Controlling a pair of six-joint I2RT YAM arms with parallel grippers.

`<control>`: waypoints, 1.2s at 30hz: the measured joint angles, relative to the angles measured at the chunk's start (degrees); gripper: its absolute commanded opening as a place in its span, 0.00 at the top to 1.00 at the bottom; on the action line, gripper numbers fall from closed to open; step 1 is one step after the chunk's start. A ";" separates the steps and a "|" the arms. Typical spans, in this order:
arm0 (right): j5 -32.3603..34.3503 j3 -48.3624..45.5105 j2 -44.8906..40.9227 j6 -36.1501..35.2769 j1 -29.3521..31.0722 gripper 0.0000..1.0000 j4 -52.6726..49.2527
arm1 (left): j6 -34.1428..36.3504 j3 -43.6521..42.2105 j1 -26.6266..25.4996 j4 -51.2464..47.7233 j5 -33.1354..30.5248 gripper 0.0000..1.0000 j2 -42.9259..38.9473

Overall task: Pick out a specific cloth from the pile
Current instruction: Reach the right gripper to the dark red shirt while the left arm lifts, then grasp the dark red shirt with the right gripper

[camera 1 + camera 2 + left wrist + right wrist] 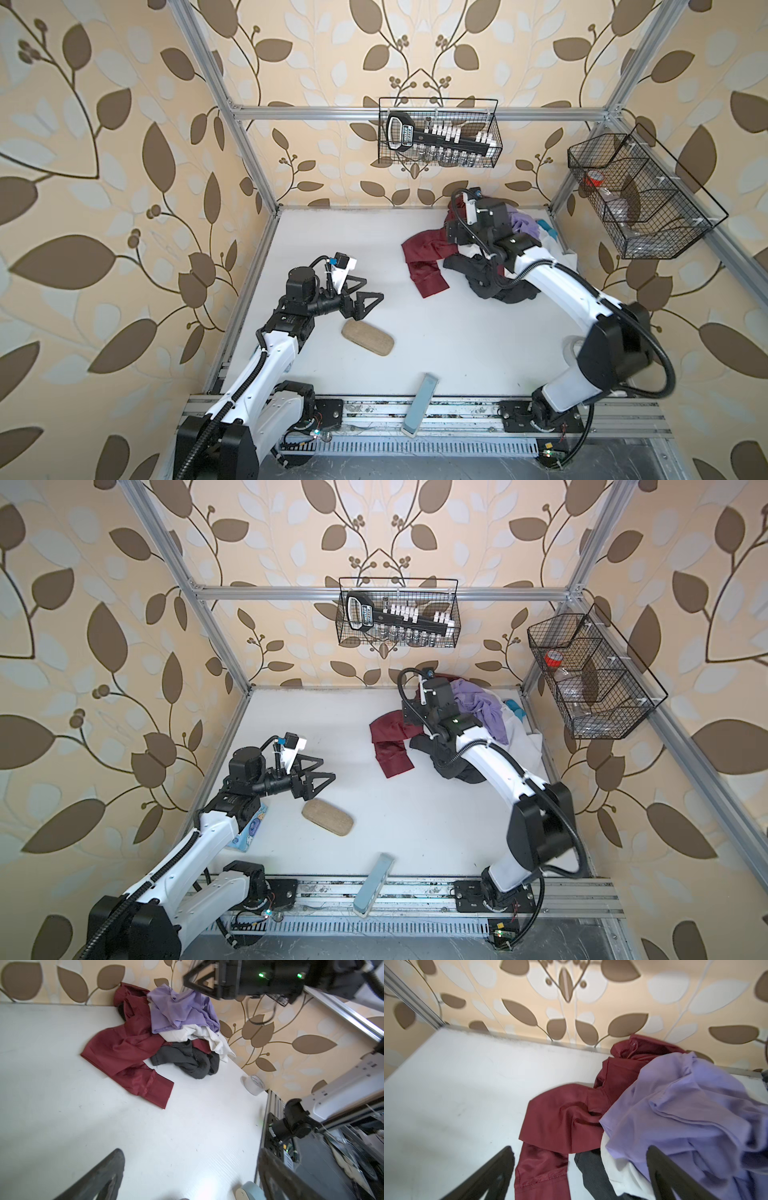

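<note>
The dark red cloth's bunched middle [446,230] [606,1090] is just behind its spread-out front part. My right gripper will go there next and close on it.
The cloth [424,255] is dark red and shiny. It lies spread on the white table at the left side of the pile [478,704], with part tucked under it. The pile heaps lavender [685,1115], white and black [187,1059] garments in the back right corner. My right gripper [580,1149] hangs open above the pile's left edge, over the cloth's hemmed strip and the black garment, holding nothing. In both top views its wrist [478,220] hides the fingers. My left gripper [372,289] is open and empty over bare table, well left of the cloth.
A tan oblong pad [368,337] lies just in front of the left gripper. A pale blue-grey bar [422,403] overhangs the front edge. A white tape roll [254,1084] stands at the right edge. Wire baskets hang on the back wall [440,133] and right frame [636,195].
</note>
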 measured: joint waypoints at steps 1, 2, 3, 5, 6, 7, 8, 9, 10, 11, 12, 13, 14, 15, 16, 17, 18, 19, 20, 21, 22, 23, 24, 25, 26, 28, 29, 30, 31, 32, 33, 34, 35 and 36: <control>0.24 3.34 3.67 -0.37 0.11 0.01 -1.38 | 0.39 0.00 -0.28 -0.31 0.57 0.01 0.28; 0.57 6.56 7.02 -0.63 0.13 0.02 -2.60 | 0.76 0.02 -0.28 -0.59 1.11 0.01 0.50; 1.03 10.32 10.84 -0.94 0.13 0.02 -3.93 | 1.29 0.02 -0.28 -0.98 1.57 0.01 0.72; 1.84 16.85 17.35 -1.57 0.22 0.02 -6.12 | 2.01 0.09 -0.31 -1.70 2.54 0.01 1.14; 2.34 20.37 20.55 -1.81 0.22 0.03 -7.34 | 2.36 0.15 -0.31 -2.12 2.80 0.01 1.31; 2.78 23.39 23.30 -2.05 0.22 0.03 -8.31 | 2.84 0.28 -0.31 -2.62 2.99 0.01 1.49; 3.19 25.99 25.79 -2.27 0.22 0.03 -9.03 | 3.15 0.42 -0.55 -3.06 3.08 0.01 1.60; 3.87 29.03 28.22 -2.54 0.22 0.03 -10.43 | 3.39 0.61 -0.63 -3.43 3.15 0.01 1.70; 4.57 32.04 30.64 -2.82 0.22 0.03 -11.52 | 3.74 0.79 -0.66 -3.69 3.26 0.01 1.73; 5.09 34.53 32.54 -2.97 0.17 0.03 -12.31 | 4.09 0.90 -0.68 -3.85 3.34 0.01 1.73; 5.75 37.44 34.73 -3.13 0.15 0.03 -13.20 | 4.48 1.09 -0.66 -4.24 3.58 0.01 1.73; 6.40 39.98 36.57 -3.21 0.00 0.03 -13.97 | 4.76 1.31 -0.68 -4.57 3.69 0.01 1.73; 6.86 41.53 37.83 -3.28 -0.07 0.04 -14.49 | 4.92 1.51 -0.68 -4.76 3.85 0.01 1.73; 7.41 43.08 39.12 -3.28 -0.20 0.03 -14.97 | 5.16 1.66 -0.68 -4.96 4.02 0.01 1.73; 7.82 44.15 40.11 -3.26 -0.39 0.04 -15.39 | 5.46 1.70 -0.68 -5.03 4.09 0.01 1.73; 8.11 44.83 40.83 -3.26 -0.61 0.04 -15.76 | 5.77 1.70 -0.68 -5.14 4.13 0.01 1.73; 8.48 45.44 41.48 -3.23 -0.90 0.04 -16.13 | 5.99 1.70 -0.68 -5.40 4.20 0.01 1.73; 8.76 45.99 42.18 -3.13 -1.27 0.04 -16.48 | 6.12 1.70 -0.68 -5.49 4.28 0.01 1.73; 8.96 46.40 42.77 -3.08 -1.60 0.04 -16.72 | 6.25 1.70 -0.68 -5.53 4.35 0.01 1.73; 9.22 46.86 43.50 -3.06 -2.05 0.04 -16.90 | 6.29 1.70 -0.68 -5.57 4.44 0.01 1.73; 9.42 47.19 44.11 -3.04 -2.45 0.05 -17.03 | 6.32 1.70 -0.68 -5.64 4.50 0.01 1.73; 9.57 47.47 44.78 -3.04 -2.80 0.05 -17.18 | 6.36 1.70 -0.68 -5.70 4.52 0.01 1.73; 9.73 47.76 45.48 -3.02 -3.17 0.05 -17.33 | 6.40 1.70 -0.68 -5.73 4.55 0.01 1.73; 9.90 48.09 46.18 -3.02 -3.54 0.07 -17.42 | 6.49 1.70 -0.68 -5.77 4.55 0.01 1.73; 10.05 48.39 46.80 -3.02 -3.80 0.08 -17.46 | 6.54 1.70 -0.68 -5.81 4.55 0.01 1.73; 10.32 48.78 47.98 -3.02 -4.28 0.13 -17.40 | 6.67 1.70 -0.70 -5.86 4.55 0.01 1.73; 10.47 48.81 48.35 -3.10 -4.37 0.18 -17.35 | 6.71 1.70 -0.83 -5.86 4.55 0.01 1.75; 10.64 48.81 48.72 -3.13 -4.46 0.22 -17.35 | 6.73 1.70 -0.98 -5.86 4.57 0.01 1.75; 10.88 48.83 49.03 -3.17 -4.46 0.27 -17.31 | 6.75 1.70 -1.03 -5.88 4.57 0.01 1.75; 11.02 48.96 49.24 -3.32 -4.46 0.30 -17.29 | 6.78 1.70 -1.03 -5.88 4.57 0.01 1.75; 11.19 49.18 49.46 -3.26 -4.46 0.36 -17.14 | 6.88 1.70 -1.03 -5.88 4.57 0.01 1.75; 11.45 49.31 49.66 -3.32 -4.46 0.41 -16.92 | 6.93 1.70 -1.03 -5.88 4.57 0.01 1.79; 11.67 49.37 49.70 -3.54 -4.46 0.49 -16.79 | 6.99 1.70 -1.03 -5.88 4.57 0.01 1.86; 11.96 49.40 49.70 -3.63 -4.46 0.57 -16.70 | 7.10 1.70 -1.03 -5.90 4.57 0.01 1.97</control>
